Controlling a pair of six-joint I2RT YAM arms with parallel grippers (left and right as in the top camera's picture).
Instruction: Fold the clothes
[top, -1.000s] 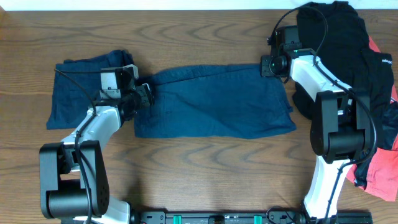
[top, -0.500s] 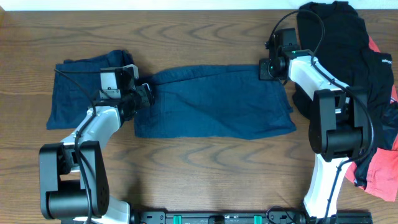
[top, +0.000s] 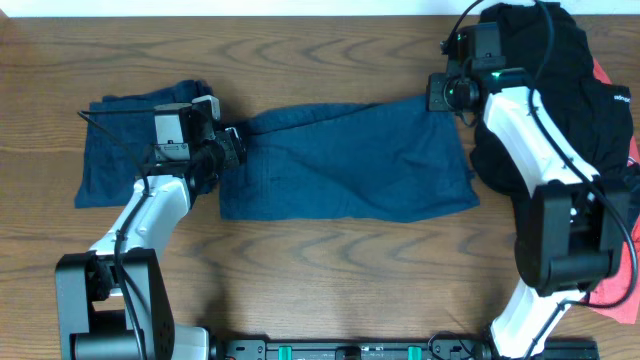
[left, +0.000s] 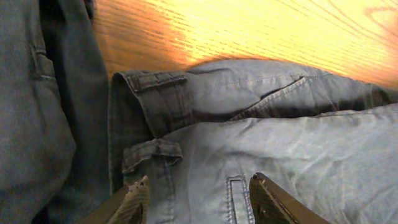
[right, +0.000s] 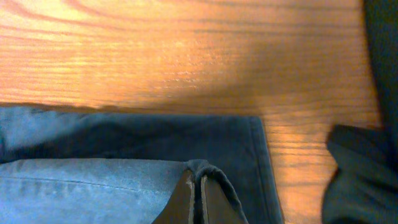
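The garment's top layer falls short of the bottom layer's far edge, so next my left gripper pinches the top layer's crumpled corner (left: 152, 152) and pulls it toward that edge.
A navy-blue garment (top: 350, 165) lies spread across the middle of the wooden table. More navy fabric (top: 125, 150) lies to its left; I cannot tell if it is the same piece. My left gripper (top: 232, 148) is open over the garment's left end. In the left wrist view its fingers (left: 199, 193) straddle the fabric (left: 298, 143) beside a stitched pocket slit. My right gripper (top: 440, 95) is at the garment's far right corner. In the right wrist view it (right: 199, 190) is shut on a pinched fold of the navy fabric (right: 93, 180).
A pile of black clothes (top: 540, 60) lies at the far right, just behind the right arm, and shows in the right wrist view (right: 357, 168). A coral-red garment (top: 620, 265) lies at the right edge. Bare wood (top: 330, 270) runs along the front.
My right gripper has moved up, lifting the garment's far right corner with it. My left gripper has shifted only slightly and stays open.
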